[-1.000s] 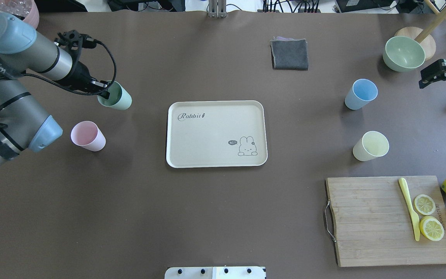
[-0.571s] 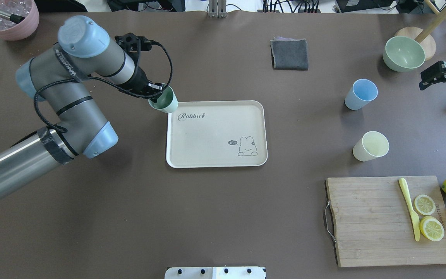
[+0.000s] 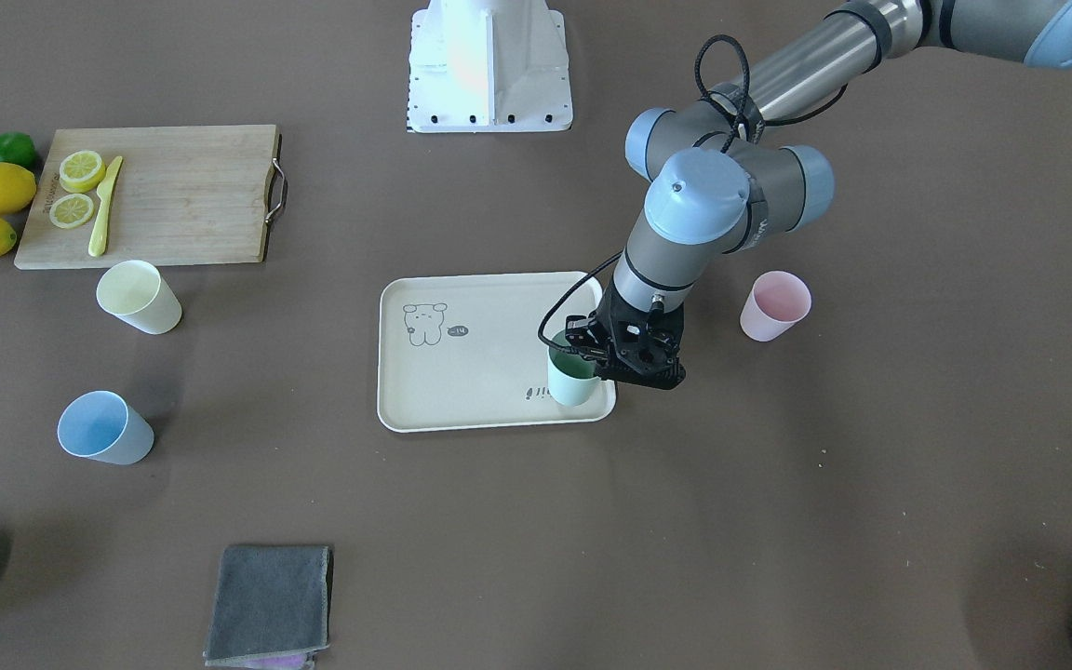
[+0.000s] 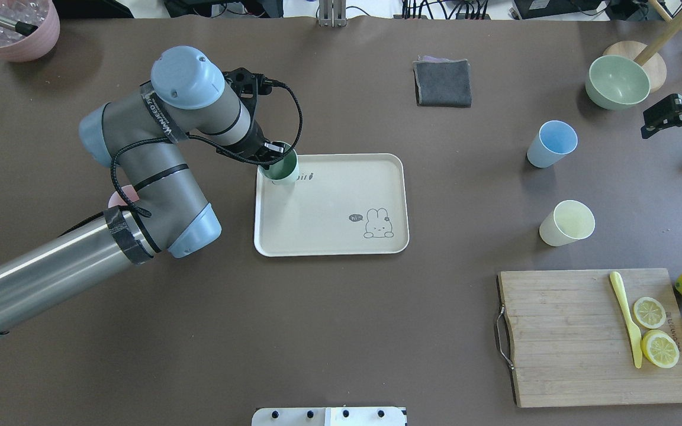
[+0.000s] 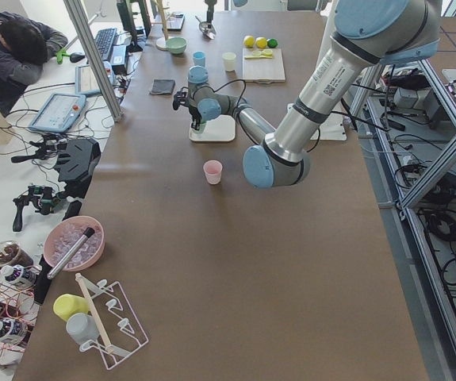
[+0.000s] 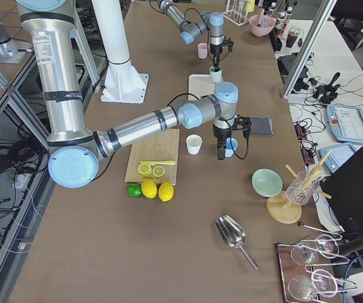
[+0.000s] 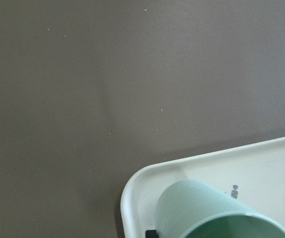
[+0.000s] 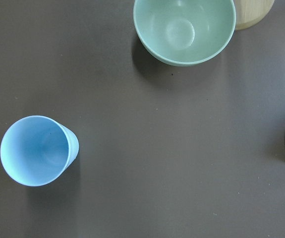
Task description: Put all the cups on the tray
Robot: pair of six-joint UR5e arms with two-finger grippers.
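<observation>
The robot's right gripper needs to next grab the rim of the blue cup (image 3: 61, 420) (image 8: 68, 153), on the side that faces away from the cream Rabbit tray.
My left gripper (image 4: 271, 155) is shut on the rim of the mint green cup (image 4: 282, 170) and holds it upright at the far left corner of the cream Rabbit tray (image 4: 329, 204). The wrist view shows the cup (image 7: 201, 210) inside the tray's corner (image 7: 132, 196). I cannot tell whether it touches the tray. The pink cup (image 3: 775, 305) stands on the table left of the tray, mostly hidden by my arm in the overhead view. The blue cup (image 4: 551, 144) and the yellow cup (image 4: 567, 223) stand right of the tray. My right gripper (image 4: 669, 115) is open and empty at the right edge.
A pale green bowl (image 4: 617, 81) and a wooden stand are at the far right. A grey cloth (image 4: 443, 83) lies beyond the tray. A cutting board (image 4: 595, 337) with lemon slices and a knife is at the near right, with lemons beside it. A pink pot (image 4: 12, 26) is at the far left.
My left arm has carried the mint green cup rightward from the table's left side to the tray's far left corner, and now covers the pink cup. The right arm has not moved.
</observation>
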